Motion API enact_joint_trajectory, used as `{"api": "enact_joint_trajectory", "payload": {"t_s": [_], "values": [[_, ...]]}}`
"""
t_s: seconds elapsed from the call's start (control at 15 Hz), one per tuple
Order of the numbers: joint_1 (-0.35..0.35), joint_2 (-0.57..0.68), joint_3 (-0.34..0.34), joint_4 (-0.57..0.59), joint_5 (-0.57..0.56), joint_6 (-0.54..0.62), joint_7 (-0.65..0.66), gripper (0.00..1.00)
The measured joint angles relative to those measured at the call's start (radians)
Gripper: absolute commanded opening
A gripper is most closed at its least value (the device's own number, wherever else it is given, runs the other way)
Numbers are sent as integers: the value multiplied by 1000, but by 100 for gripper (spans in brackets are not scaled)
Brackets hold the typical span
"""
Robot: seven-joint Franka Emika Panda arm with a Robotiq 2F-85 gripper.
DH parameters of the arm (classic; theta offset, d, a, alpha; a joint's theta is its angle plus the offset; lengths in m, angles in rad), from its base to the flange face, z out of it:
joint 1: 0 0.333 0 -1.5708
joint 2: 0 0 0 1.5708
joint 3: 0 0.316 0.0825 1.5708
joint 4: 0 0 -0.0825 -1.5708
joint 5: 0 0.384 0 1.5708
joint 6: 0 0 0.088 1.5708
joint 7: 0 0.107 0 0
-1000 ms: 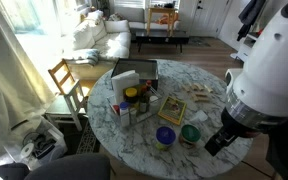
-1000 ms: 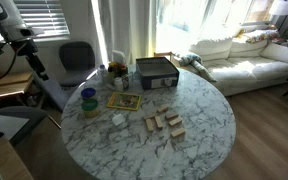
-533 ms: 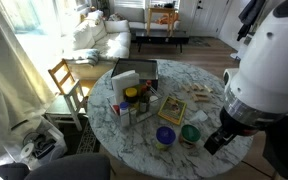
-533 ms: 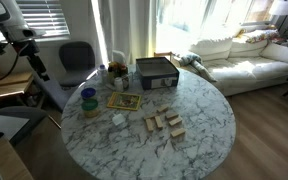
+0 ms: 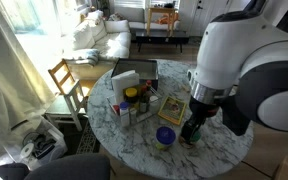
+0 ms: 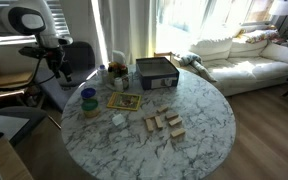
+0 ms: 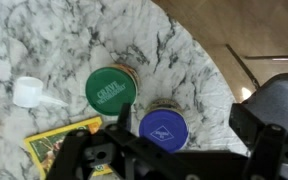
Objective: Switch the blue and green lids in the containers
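Observation:
The robot's gripper should grip the blue lid's edge (image 5: 168, 129) (image 7: 148, 145), on the side toward the yellow book, to lift the lid off its container.
Two small containers stand side by side near the table edge. One has a green lid (image 7: 111, 88) and the other a blue lid (image 7: 164, 128). In an exterior view the blue lid (image 5: 165, 135) is clear and the green lid (image 5: 190, 133) is partly hidden by the gripper. They also show in an exterior view: the blue lid (image 6: 88, 94) and the green lid (image 6: 90, 106). My gripper (image 7: 172, 138) is open and empty. It hovers above the lids, not touching them. The gripper (image 5: 192, 127) hangs well above the two containers.
A white scoop (image 7: 29, 92) and a yellow book (image 7: 64, 145) lie beside the lids. The round marble table (image 6: 204, 125) also holds a black box (image 6: 156, 72), wooden blocks (image 6: 164, 124) and jars (image 5: 132, 100). A wooden chair (image 5: 66, 78) stands beside the table.
The arm has swung in from the table's side to above the two lidded containers, and the gripper now sits over them. Nothing on the table has moved.

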Motion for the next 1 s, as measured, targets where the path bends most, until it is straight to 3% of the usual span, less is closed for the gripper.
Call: {"api": "enact_joint_trajectory", "payload": {"t_s": [0.2,0.67,1.0], "values": [[11,98,-42,65,66,29,-142,100],[26,92,-49,71,65,29,-134,100],[14,174,-109,114,238,29,-313,100]]}}
